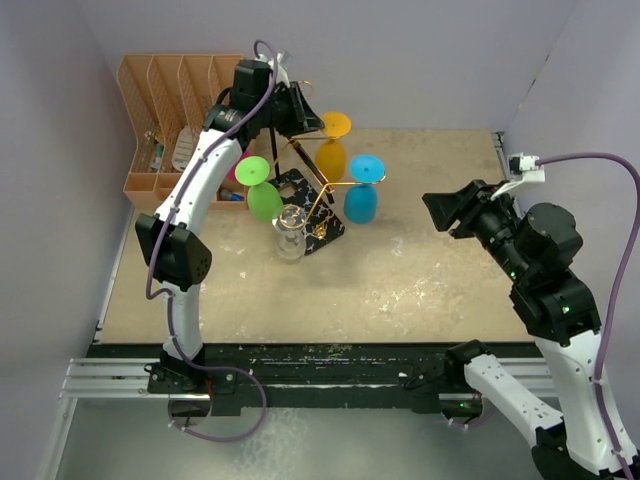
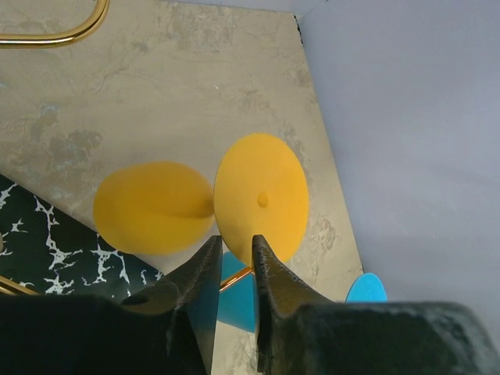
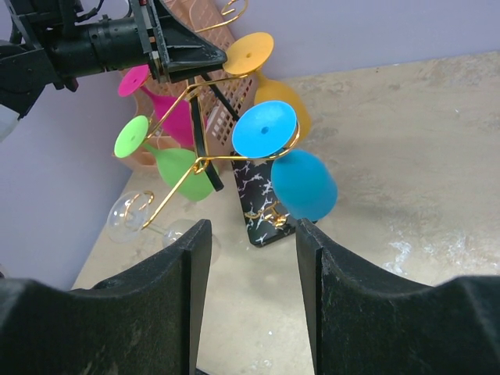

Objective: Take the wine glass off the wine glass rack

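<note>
The flat side of the yellow glass's foot faces my nearly closed fingers, so next I open my left gripper, line it up edge-on, and pinch the foot's rim point(image 2: 235, 249).
The wine glass rack point(image 1: 322, 224) stands mid-table, with gold arms on a black post and a marbled base point(image 3: 262, 205). Yellow point(image 1: 331, 158), blue point(image 1: 361, 200), green point(image 1: 264, 198) and clear point(image 1: 290, 238) glasses hang on it upside down; a pink one point(image 3: 168, 117) shows behind. My left gripper point(image 1: 305, 112) is high at the rack, right beside the yellow glass's foot point(image 2: 262, 195). Its jaws point(image 2: 234, 244) stand a narrow gap apart with nothing between them. My right gripper point(image 3: 254, 226) is open and empty, well to the right of the rack point(image 1: 440, 212).
An orange slotted desk organiser point(image 1: 165, 90) stands at the back left, just behind the rack and the left arm. Purple walls close in the back and both sides. Bare tabletop point(image 1: 420, 270) lies between the rack and the right arm.
</note>
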